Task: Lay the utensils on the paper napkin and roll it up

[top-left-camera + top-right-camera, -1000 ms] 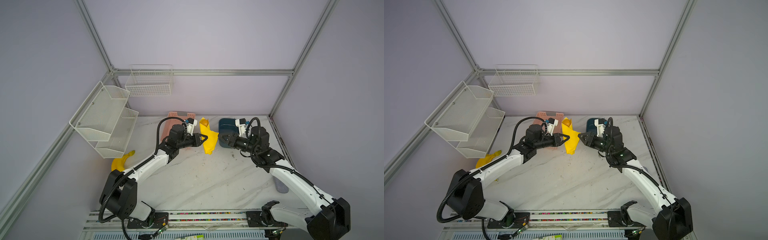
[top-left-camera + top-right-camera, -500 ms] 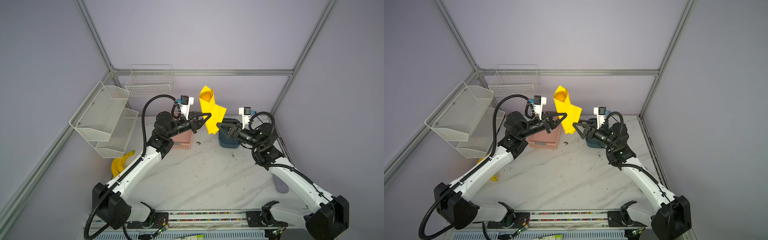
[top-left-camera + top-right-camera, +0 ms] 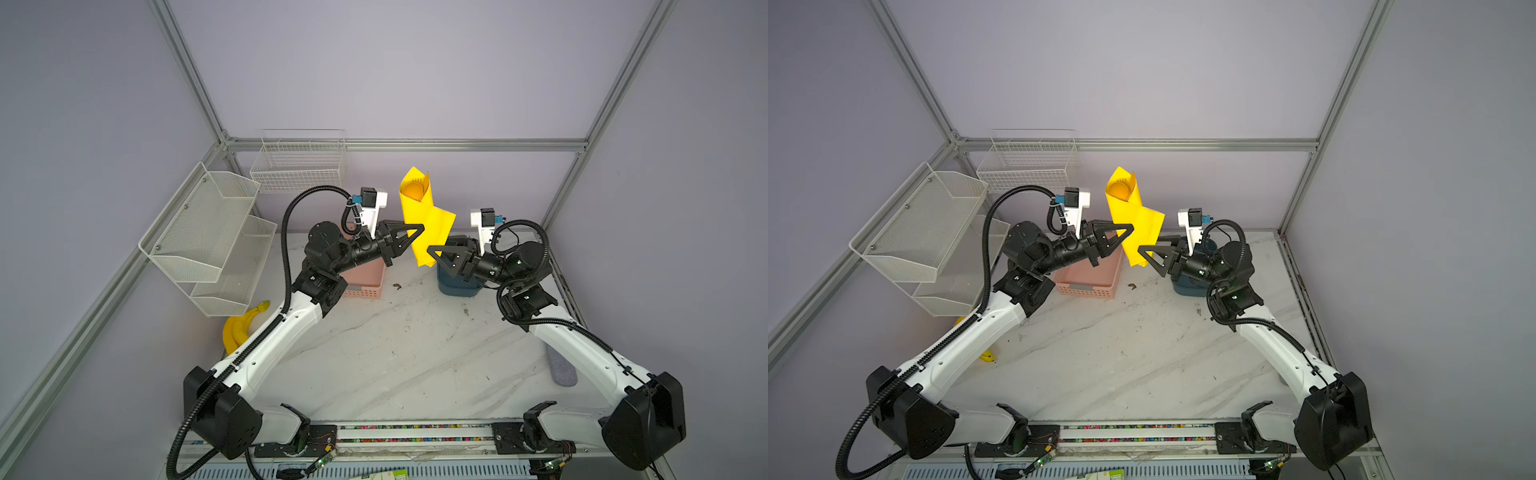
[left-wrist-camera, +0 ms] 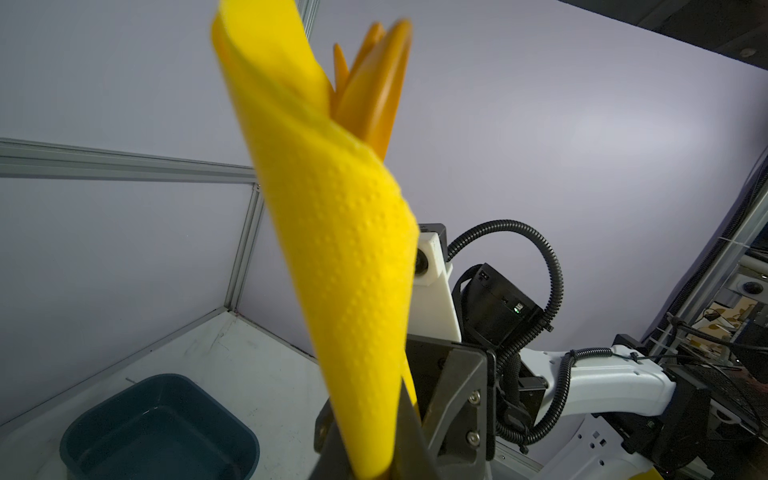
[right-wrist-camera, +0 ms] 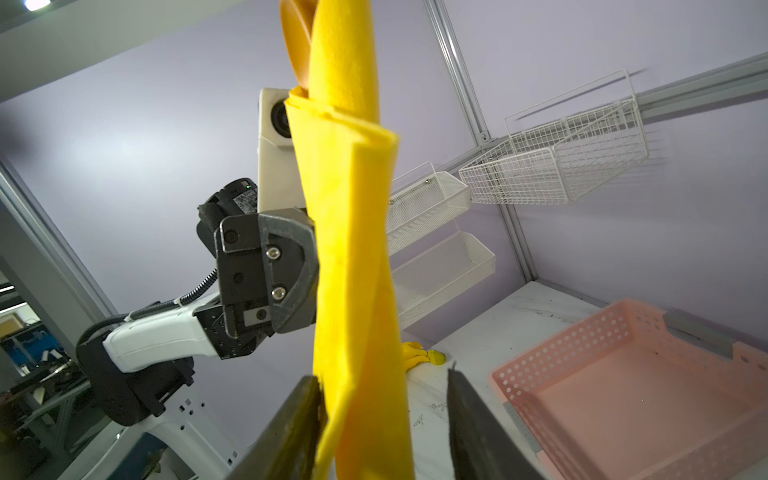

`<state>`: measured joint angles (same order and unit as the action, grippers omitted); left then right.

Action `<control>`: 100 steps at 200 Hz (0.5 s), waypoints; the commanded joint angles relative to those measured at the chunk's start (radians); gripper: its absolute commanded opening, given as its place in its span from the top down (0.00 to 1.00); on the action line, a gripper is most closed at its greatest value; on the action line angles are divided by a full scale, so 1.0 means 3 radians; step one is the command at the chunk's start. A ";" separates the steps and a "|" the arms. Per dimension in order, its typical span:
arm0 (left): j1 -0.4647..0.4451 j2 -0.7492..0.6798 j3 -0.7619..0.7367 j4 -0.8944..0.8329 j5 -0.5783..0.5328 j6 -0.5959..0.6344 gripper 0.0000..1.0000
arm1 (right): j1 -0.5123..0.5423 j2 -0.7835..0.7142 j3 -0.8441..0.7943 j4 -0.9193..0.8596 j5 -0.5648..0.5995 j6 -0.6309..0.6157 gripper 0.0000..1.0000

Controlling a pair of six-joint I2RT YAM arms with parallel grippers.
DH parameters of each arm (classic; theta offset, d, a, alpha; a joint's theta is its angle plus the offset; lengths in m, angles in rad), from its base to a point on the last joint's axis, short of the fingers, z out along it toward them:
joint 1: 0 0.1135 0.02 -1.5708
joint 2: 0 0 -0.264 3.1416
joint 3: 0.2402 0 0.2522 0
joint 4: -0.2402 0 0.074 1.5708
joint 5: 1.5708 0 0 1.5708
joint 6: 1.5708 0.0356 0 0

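The napkin's loose flap juts out from the roll, so my left gripper will retake the roll's middle [image 3: 417, 214] deeper while my right gripper folds the flap in.
The paper napkin [image 3: 424, 216] [image 3: 1133, 216] is a loose yellow roll held upright in the air above the back of the table. The orange utensils [image 3: 413, 191] [image 3: 1120, 192] [image 4: 374, 83] [image 5: 296, 41] poke out of its upper end; only their tips show. My left gripper [image 3: 417, 230] [image 3: 1128, 229] [image 4: 374, 457] is shut on the roll's middle from the left. My right gripper [image 3: 432, 251] [image 3: 1142, 251] [image 5: 384, 395] straddles the roll's lower end from the right, open. One finger touches the napkin [image 5: 357, 291] and the other stands apart from it.
A pink perforated basket [image 3: 365, 278] sits under my left wrist and a dark blue tub [image 3: 457, 282] under my right. Bananas [image 3: 243, 328] lie at the table's left edge below white mesh shelves [image 3: 208, 241]. A wire basket [image 3: 299, 166] hangs on the back wall.
My left arm alone has lifted the rolled napkin from table height up into the air. Over the last half second it has stayed almost still, with the left gripper still clamped on it.
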<state>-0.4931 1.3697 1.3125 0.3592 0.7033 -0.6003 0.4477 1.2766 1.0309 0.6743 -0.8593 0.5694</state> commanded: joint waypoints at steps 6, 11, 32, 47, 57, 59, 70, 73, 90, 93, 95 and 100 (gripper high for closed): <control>0.0012 -0.0030 0.0350 0.0163 -0.0022 0.0046 0.90 | -0.0003 0.0009 0.0090 0.0235 -0.0151 -0.0001 0.65; 0.0012 -0.0026 0.0358 0.0158 -0.0023 0.0048 0.90 | -0.0004 0.0009 0.0096 0.0245 -0.0151 0.0004 0.68; 0.0012 -0.0005 0.0377 0.0155 -0.0026 0.0044 0.89 | -0.0004 0.0024 0.0106 0.0287 -0.0158 0.0035 0.79; 0.0012 -0.0005 0.0376 0.0166 -0.0042 0.0042 0.87 | 0.0000 0.0029 0.0121 0.0273 -0.0155 0.0031 0.84; 0.0012 -0.0005 0.0375 0.0173 -0.0055 0.0046 0.85 | 0.0004 0.0015 0.0121 0.0276 -0.0140 0.0025 0.87; 0.0012 -0.0005 0.0378 0.0173 -0.0060 0.0046 0.84 | 0.0003 0.0012 0.0120 0.0274 -0.0138 0.0022 0.87; 0.0012 -0.0005 0.0384 0.0173 -0.0071 0.0037 0.80 | 0.0003 0.0004 0.0111 0.0276 -0.0123 0.0015 0.90; 0.0012 -0.0005 0.0387 0.0176 -0.0080 0.0028 0.78 | 0.0006 0.0004 0.0104 0.0274 -0.0122 0.0015 0.90; 0.0012 0.0013 0.0387 0.0232 -0.0055 -0.0021 0.74 | 0.0010 -0.0001 0.0105 0.0273 -0.0122 0.0009 0.94; 0.0012 0.0016 0.0388 0.0239 -0.0047 -0.0027 0.73 | 0.0008 -0.0001 0.0104 0.0277 -0.0122 0.0009 0.94; 0.0012 0.0020 0.0390 0.0246 -0.0044 -0.0035 0.73 | 0.0006 0.0000 0.0106 0.0277 -0.0122 0.0009 0.94; 0.0012 0.0028 0.0389 0.0268 -0.0036 -0.0051 0.73 | 0.0009 -0.0001 0.0107 0.0282 -0.0123 0.0009 0.95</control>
<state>-0.4931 1.3762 1.3178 0.3653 0.6922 -0.6033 0.4477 1.2842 1.0359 0.7044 -0.8864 0.5777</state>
